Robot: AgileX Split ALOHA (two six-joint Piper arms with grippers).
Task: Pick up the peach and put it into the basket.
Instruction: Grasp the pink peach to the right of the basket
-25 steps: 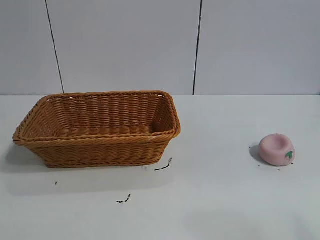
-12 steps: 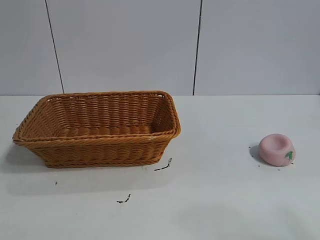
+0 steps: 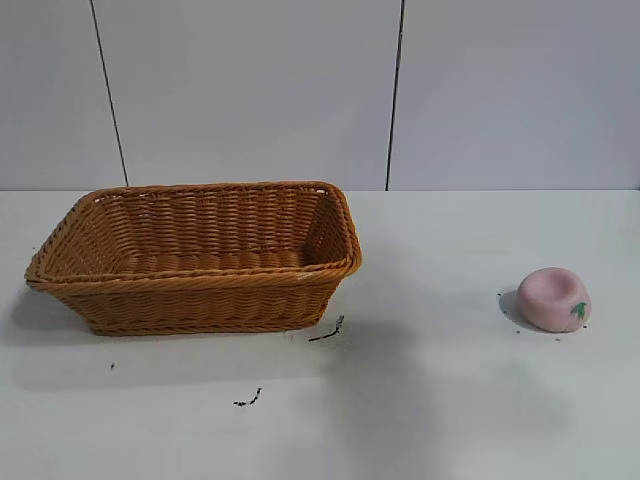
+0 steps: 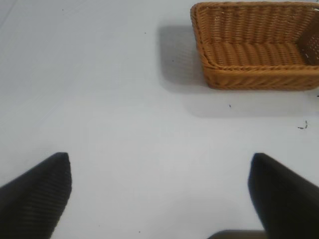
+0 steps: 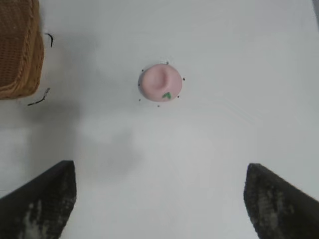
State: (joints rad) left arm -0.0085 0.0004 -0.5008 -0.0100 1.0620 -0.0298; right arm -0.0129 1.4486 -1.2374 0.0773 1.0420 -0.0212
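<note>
Next, I close my right gripper on the middle of the peach (image 3: 552, 296) (image 5: 160, 82), so that its fingers sit on opposite sides of the peach's dimple.
The pale-pink peach (image 3: 553, 298) with a green leaf mark lies on the white table at the right; the right wrist view shows the peach (image 5: 160, 83) dimple up, well ahead of my right gripper (image 5: 160, 169), which is open and holds nothing. The orange-brown wicker basket (image 3: 200, 290) stands at the left, its inside bare. My left gripper (image 4: 160, 160) is open above bare table, with the basket (image 4: 259, 77) far ahead of it. Neither arm appears in the exterior view.
Small black marks (image 3: 327, 332) lie on the table in front of the basket, and tiny dark specks ring the peach. A grey panelled wall (image 3: 250, 90) closes the back. A soft shadow (image 3: 400, 400) falls on the table between basket and peach.
A faint shadow has spread over the table's front middle, between basket and peach. Peach and basket have not moved.
</note>
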